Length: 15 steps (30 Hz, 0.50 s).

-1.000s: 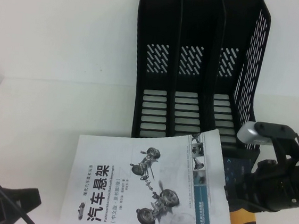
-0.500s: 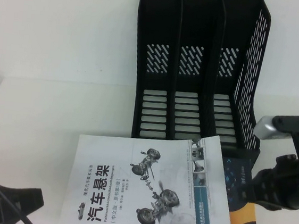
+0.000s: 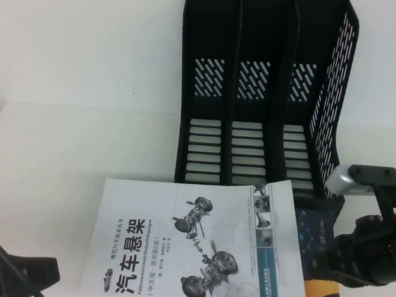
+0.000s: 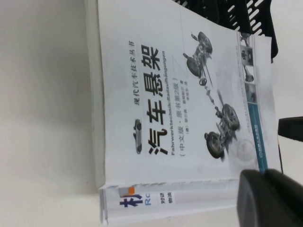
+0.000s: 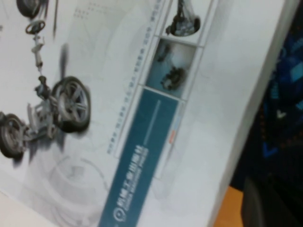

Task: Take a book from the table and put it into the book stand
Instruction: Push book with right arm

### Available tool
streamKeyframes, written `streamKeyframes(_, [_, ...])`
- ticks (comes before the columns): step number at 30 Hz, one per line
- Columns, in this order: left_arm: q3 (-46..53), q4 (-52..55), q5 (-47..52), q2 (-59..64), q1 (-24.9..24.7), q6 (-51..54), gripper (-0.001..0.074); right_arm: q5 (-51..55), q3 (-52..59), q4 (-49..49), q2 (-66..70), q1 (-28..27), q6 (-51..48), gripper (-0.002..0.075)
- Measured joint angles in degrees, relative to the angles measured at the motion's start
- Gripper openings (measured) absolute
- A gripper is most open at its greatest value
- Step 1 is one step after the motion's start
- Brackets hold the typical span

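My left gripper is going to close on the edge (image 3: 96, 230) (image 4: 97, 71) that is beside the black title of the white book, opposite the book's teal band.
The book (image 3: 195, 247), white with a black Chinese title, a car-suspension drawing and a teal band, lies flat on the table (image 3: 63, 148) in front of the book stand (image 3: 261, 91). The black stand's three slots hold nothing. My right gripper (image 3: 315, 264) is low at the book's right edge, over a dark navy book. The right wrist view shows the book's cover (image 5: 118, 118) close up. My left gripper (image 3: 8, 270) sits at the near left, apart from the book. The left wrist view shows the whole cover (image 4: 180, 94).
A dark navy book with orange shapes (image 3: 322, 236) lies under the white book's right side. Another white book (image 4: 142, 201) sticks out under its near edge. The stand's perforated right wall (image 3: 334, 99) rises just beyond my right arm.
My right arm shifted slightly to the right, then came partly back in toward the book's right edge. My left gripper sank slightly lower. The book has not moved.
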Motion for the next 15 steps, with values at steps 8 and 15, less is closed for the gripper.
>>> streamKeyframes(8, [0.0, 0.0, 0.0, 0.0, 0.0, -2.3, 0.0123, -0.4, 0.0, 4.0, 2.7, 0.0, -2.2, -0.0001])
streamKeyframes(15, [0.0, 2.0, -0.9, 2.2, 0.0, -2.7, 0.0435, -1.0, 0.0, 6.0, 3.1, 0.0, -3.5, -0.0001])
